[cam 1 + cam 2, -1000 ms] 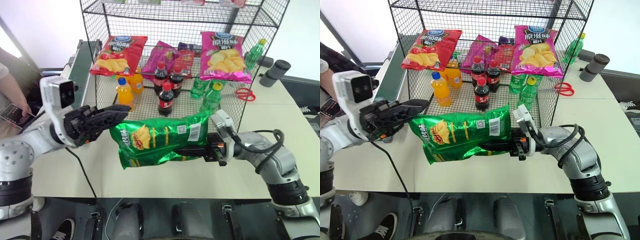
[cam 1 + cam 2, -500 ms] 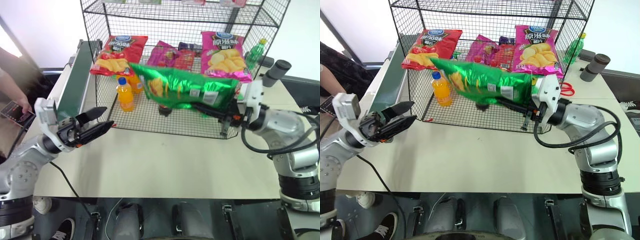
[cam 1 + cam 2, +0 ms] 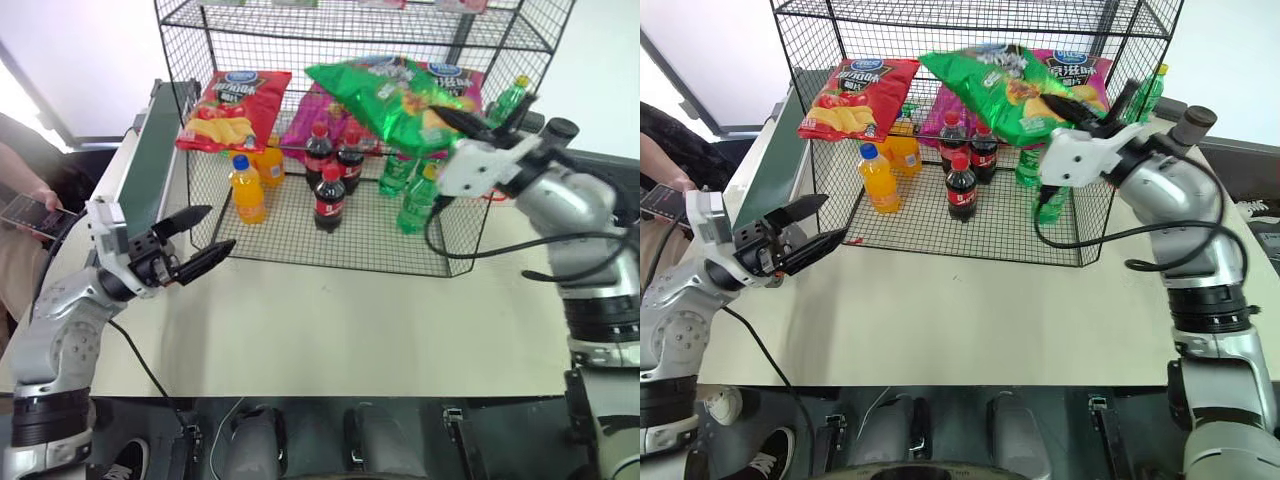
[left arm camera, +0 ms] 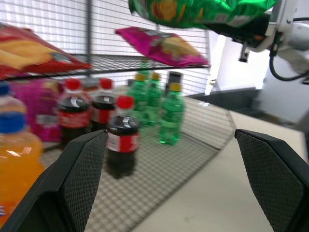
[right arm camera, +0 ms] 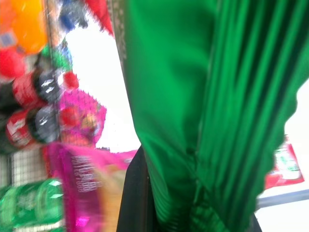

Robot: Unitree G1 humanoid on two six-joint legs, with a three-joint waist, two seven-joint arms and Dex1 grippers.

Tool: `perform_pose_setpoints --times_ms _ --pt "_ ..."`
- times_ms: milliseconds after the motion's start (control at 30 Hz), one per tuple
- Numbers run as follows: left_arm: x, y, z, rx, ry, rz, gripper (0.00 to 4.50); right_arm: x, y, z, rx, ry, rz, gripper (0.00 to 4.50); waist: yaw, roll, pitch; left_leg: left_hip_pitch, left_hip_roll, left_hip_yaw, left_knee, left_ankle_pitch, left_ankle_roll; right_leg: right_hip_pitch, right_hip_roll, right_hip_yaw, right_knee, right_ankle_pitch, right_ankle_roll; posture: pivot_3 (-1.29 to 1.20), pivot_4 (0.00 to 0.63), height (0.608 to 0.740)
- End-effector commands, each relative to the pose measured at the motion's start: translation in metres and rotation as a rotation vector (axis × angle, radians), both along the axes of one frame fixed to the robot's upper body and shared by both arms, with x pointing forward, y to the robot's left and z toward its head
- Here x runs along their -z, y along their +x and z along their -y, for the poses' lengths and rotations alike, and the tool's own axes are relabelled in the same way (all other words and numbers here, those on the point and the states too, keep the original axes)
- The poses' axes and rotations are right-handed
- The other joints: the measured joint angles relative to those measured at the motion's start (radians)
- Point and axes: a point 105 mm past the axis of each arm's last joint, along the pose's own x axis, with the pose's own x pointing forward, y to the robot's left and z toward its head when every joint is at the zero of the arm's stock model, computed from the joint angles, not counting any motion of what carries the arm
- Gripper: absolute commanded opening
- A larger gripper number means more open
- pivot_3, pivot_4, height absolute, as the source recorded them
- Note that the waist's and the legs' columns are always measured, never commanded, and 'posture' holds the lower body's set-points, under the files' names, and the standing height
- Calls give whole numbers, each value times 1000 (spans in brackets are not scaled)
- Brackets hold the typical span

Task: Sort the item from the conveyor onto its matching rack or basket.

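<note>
The green crisp bag will go down on the level [image 3: 343, 98] [image 5: 100, 108] between the red and pink crisp bags, put there by my right gripper.
The green crisp bag [image 3: 385, 92] hangs high in front of the black wire rack [image 3: 330, 25], at the level of the tier that holds crisp bags. It partly covers the pink bag there. My right gripper [image 3: 442, 112] is shut on the green bag's right end, and the bag's glossy foil [image 5: 207, 96] lies close against that wrist's camera. My left gripper [image 3: 220, 228] stands open and holds nothing, low over the table in front of the rack's left corner. Between its fingers [image 4: 77, 179] I see the bottles and, above them, the green bag [image 4: 203, 12]. The conveyor [image 3: 150, 160] runs along the rack's left side.
A red crisp bag [image 3: 235, 105] and a pink crisp bag [image 3: 1080, 70] lie on the tier. Orange bottles [image 3: 247, 188], cola bottles [image 3: 330, 197] and green bottles [image 3: 415, 200] stand on the rack's floor. A person's hand with a phone [image 3: 25, 208] is at far left.
My right gripper has lifted the green bag up and back, from in front of the rack's floor to the crisp-bag tier. My left gripper has opened and sunk to the left.
</note>
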Motion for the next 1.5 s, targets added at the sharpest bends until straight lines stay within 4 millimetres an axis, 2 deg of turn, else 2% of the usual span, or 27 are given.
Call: perform_pose_setpoints --times_ms 33,200,300,467,567,700,1000,1100,1300,1467,1500 --pt "-4 2 4 -39 43 65 4489 -15 12 -9 63 5 72 0 1 0 0 0 0 0 0 0 0 0 0 0 0 0 0 0 150 740" --pt "2 0 11 -49 64 96 4489 -29 37 -23 151 124 101 0 0 0 0 -1 0 2 0 0 0 -1 -1 1 0 0 0 0 150 740" --pt "2 1 12 -61 44 89 4489 -22 46 -30 217 123 116 0 0 0 0 0 0 2 0 0 0 -1 0 1 1 0 0 0 150 740" --pt "8 0 14 -64 60 87 4489 -12 48 -46 189 235 29 0 1 0 0 -1 0 3 0 0 0 -2 -1 1 0 0 0 0 150 740" --pt "10 1 13 -70 57 82 4489 -13 52 -43 222 276 22 0 2 0 0 -1 0 3 0 0 0 -2 -1 1 0 0 0 0 150 740" --pt "10 2 14 -71 60 87 4489 -8 59 -33 271 484 -67 0 0 0 0 -1 0 2 0 0 0 -2 -1 1 1 0 0 0 150 740" --pt "11 3 17 -73 67 89 4489 4 59 -66 208 445 -109 0 -14 0 0 -1 0 2 0 -2 3 -2 0 1 1 0 0 0 150 740" --pt "11 2 16 -81 60 87 4500 2 59 -68 185 465 -117 1260 -22 0 0 -1 0 2 0 -1 3 -1 0 1 1 0 0 0 150 740" --pt "14 1 17 -83 51 77 4500 0 59 -74 152 456 -116 4143 -28 1 0 0 1 1 -1 -2 3 -2 0 1 2 0 0 0 150 740" --pt "16 0 16 -89 57 75 4500 -14 42 -91 -12 636 -203 4143 -33 0 0 0 1 1 -1 -2 3 -2 0 1 2 0 0 0 150 740" --pt "16 0 16 -90 58 74 4500 -15 36 -99 -89 729 -285 4143 -33 0 0 0 2 1 -1 -2 3 -2 0 1 2 0 0 0 150 740"
